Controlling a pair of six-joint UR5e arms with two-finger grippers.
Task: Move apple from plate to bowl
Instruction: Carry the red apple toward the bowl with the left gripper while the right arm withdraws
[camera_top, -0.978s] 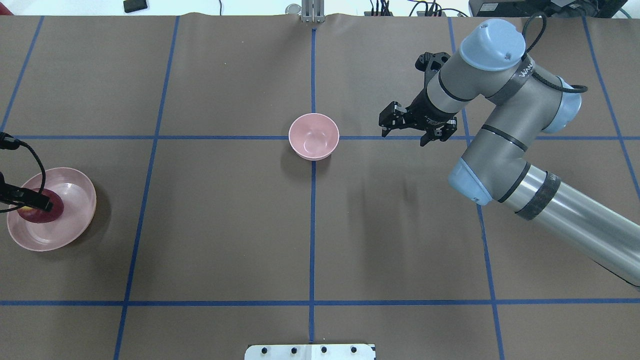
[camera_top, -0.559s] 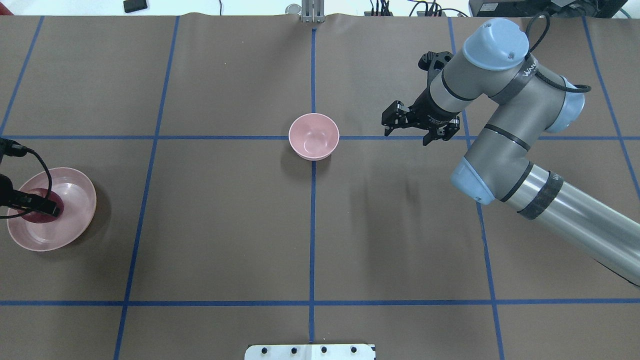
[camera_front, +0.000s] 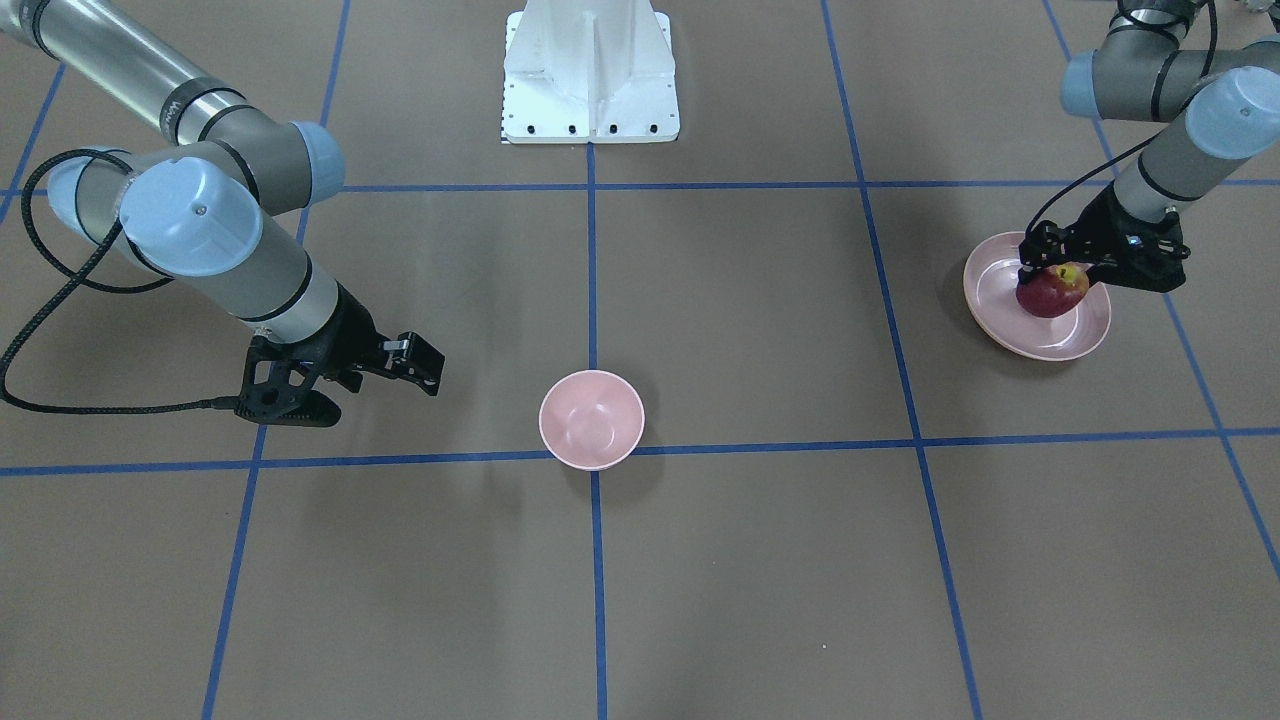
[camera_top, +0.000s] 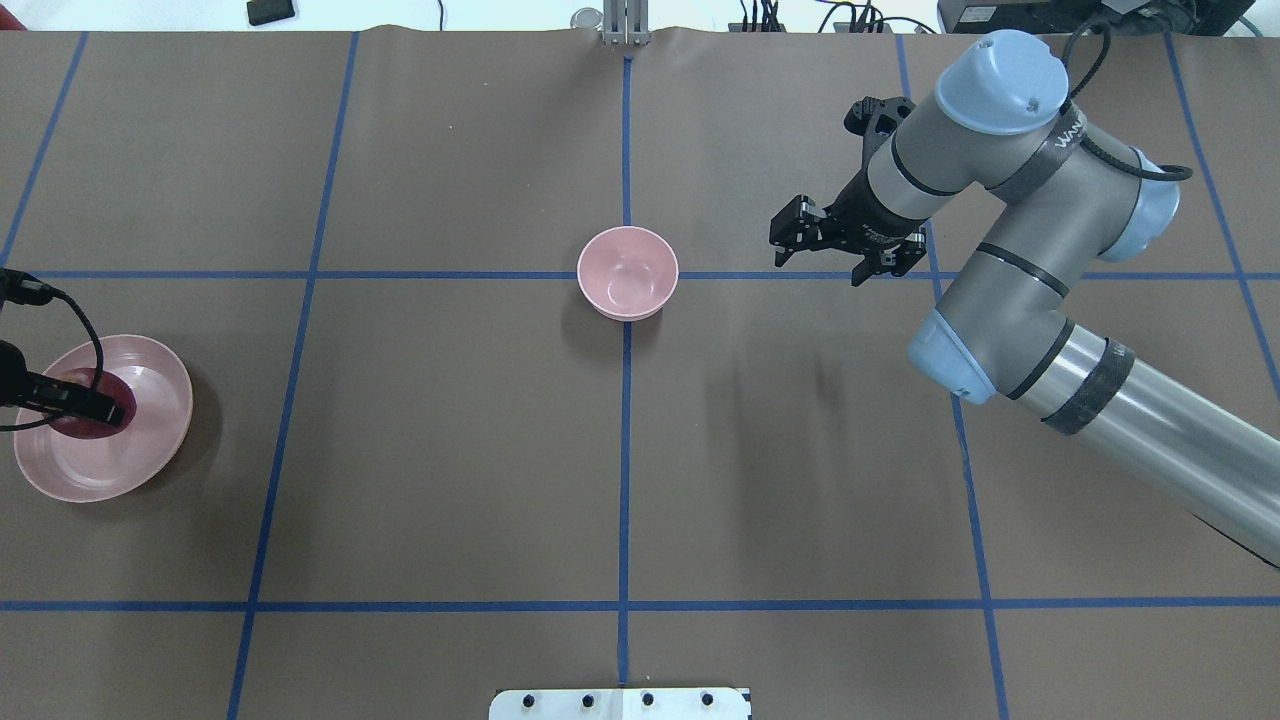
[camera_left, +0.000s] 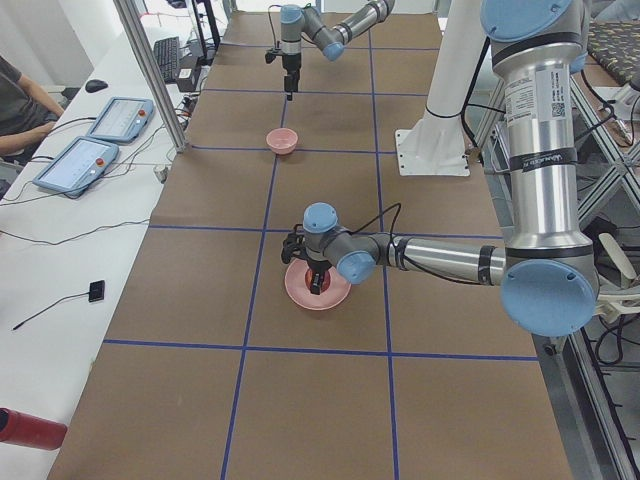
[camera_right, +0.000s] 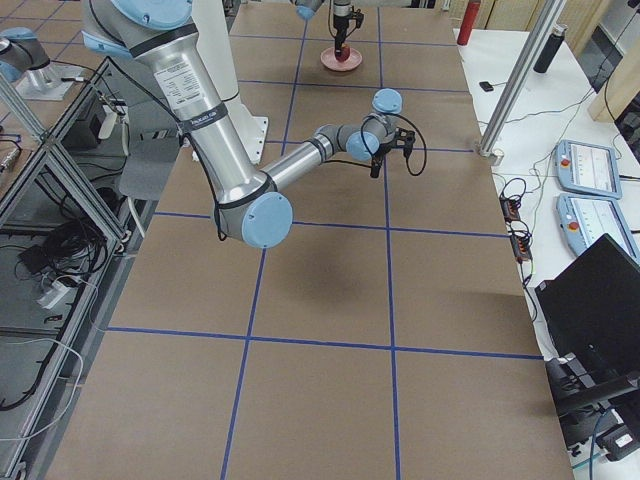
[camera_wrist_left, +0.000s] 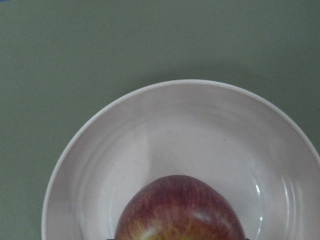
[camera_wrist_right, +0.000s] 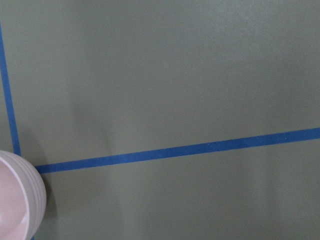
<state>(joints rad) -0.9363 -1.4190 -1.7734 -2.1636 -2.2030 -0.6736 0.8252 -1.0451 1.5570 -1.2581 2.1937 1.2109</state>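
Observation:
Next, my left gripper lets go of the dark red apple inside the small pink bowl (camera_front: 590, 424) where blue tape lines cross.
The dark red apple (camera_front: 1052, 292) sits between the fingers of my left gripper (camera_front: 1050, 268), which is shut on it over the pale pink plate (camera_front: 1082, 330). I cannot tell whether the apple is off the plate. In the overhead view the plate (camera_top: 150, 420) is at the far left, with the apple (camera_top: 82, 428) partly hidden under the gripper (camera_top: 85, 405). The left wrist view shows the apple (camera_wrist_left: 180, 210) over the plate (camera_wrist_left: 175, 120). The small deep pink bowl (camera_top: 627, 272) stands empty at the table's middle. My right gripper (camera_top: 835, 250) is open and empty, right of the bowl.
The white robot base (camera_front: 590, 70) stands at the robot's table edge. Blue tape lines (camera_top: 625, 450) grid the brown table. Operator tablets (camera_left: 100, 125) lie off the far side. The bowl's rim (camera_wrist_right: 20, 200) shows in the right wrist view's lower left corner.
My left gripper has closed in over the apple, and the apple has shifted slightly away from the robot on the plate. My right arm has drifted a little to the right, away from the bowl.

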